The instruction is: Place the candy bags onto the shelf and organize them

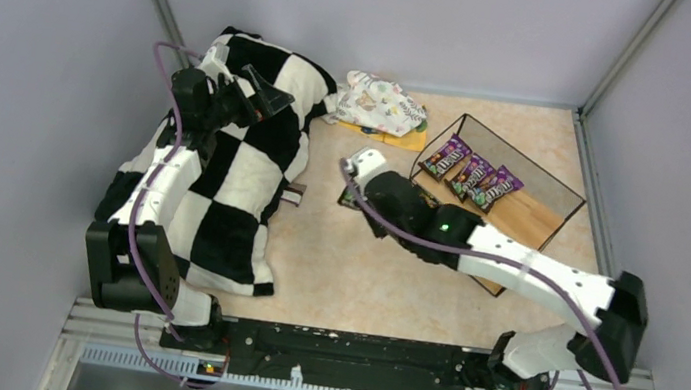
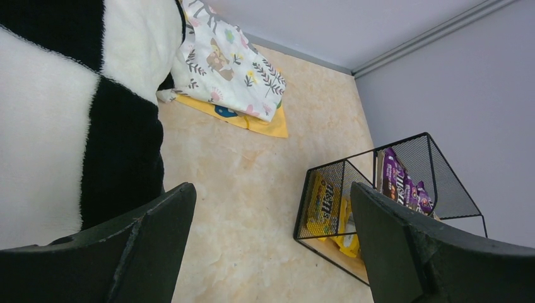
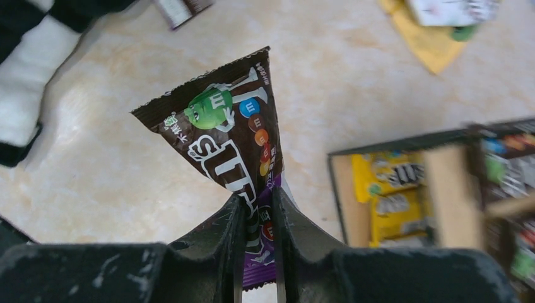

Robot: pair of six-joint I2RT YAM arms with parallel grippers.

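The dark candy bag, now held above the table, will be let go by my right gripper on the shelf's bare upper board [image 1: 517, 208] next to the purple candy bags.
My right gripper [image 3: 258, 205] is shut on the lower end of a dark brown and purple candy bag [image 3: 230, 136], which sticks out past the fingers above the table. From above, this gripper [image 1: 361, 171] sits just left of the shelf [image 1: 578, 197], a black wire rack with wooden boards. Three purple candy bags [image 1: 470, 174] lie in a row on its upper tier. Yellow candy bags [image 2: 323, 205] rest on the lower board. A small brown and white label [image 1: 293, 195] pokes out from the blanket's edge. My left gripper [image 2: 272, 189] is open and empty, raised over the blanket [image 1: 254, 94].
A black-and-white checkered blanket [image 1: 222, 179] covers the left side of the table. A white floral cloth bundle [image 1: 384, 102] lies on a flat orange sheet [image 1: 399, 140] at the back, left of the shelf. Grey walls enclose the table.
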